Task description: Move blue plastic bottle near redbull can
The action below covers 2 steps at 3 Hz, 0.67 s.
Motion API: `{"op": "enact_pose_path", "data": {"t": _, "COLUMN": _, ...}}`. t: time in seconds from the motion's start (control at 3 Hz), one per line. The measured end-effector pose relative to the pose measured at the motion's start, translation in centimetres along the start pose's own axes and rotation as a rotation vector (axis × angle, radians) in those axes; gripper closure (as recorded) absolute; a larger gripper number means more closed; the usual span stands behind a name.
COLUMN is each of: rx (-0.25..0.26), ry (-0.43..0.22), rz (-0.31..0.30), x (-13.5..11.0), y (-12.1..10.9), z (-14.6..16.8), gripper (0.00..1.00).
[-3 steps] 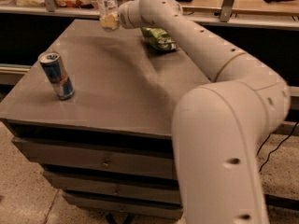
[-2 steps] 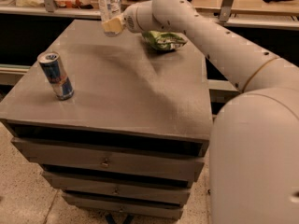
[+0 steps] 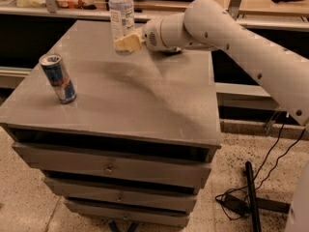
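Note:
My gripper will set down the blue plastic bottle and release it upright on the grey cabinet top just beside the redbull can [image 3: 90, 94].
The blue plastic bottle [image 3: 121, 14] is a clear bottle with a white label. It stands upright and is held just above the back of the grey cabinet top [image 3: 145, 100]. My gripper [image 3: 126, 43] is shut on the bottle's lower part, with cream fingers [image 3: 129, 41] around it. The arm reaches in from the right. The redbull can [image 3: 58, 78], blue and silver, stands upright near the cabinet's left front edge, well to the left and in front of the bottle. The green snack bag is hidden behind my arm.
The cabinet has drawers [image 3: 111, 168] below its top. A counter with shelves [image 3: 72, 4] runs behind it. Black cables and a stand [image 3: 251, 192] lie on the floor at the right.
My gripper and the bottle have moved toward the front and slightly right, away from the back edge. The arm now covers the green bag. The can has not moved.

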State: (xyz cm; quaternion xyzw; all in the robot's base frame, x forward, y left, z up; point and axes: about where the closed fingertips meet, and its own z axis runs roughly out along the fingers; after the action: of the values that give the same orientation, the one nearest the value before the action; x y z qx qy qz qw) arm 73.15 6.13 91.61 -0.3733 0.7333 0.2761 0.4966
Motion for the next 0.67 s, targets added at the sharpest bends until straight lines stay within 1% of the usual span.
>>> {"op": "enact_pose_path", "data": {"t": 0.33, "rx": -0.048, "ry": -0.019, "rz": 0.007, "x": 1.5, "y": 1.0, "z": -1.6, "gripper": 1.00}}
{"op": "enact_pose_path", "data": {"t": 0.67, "rx": -0.149, "ry": -0.021, "rz": -0.049, "x": 2.5, "y": 3.3, "z": -1.7, "gripper": 1.00}}
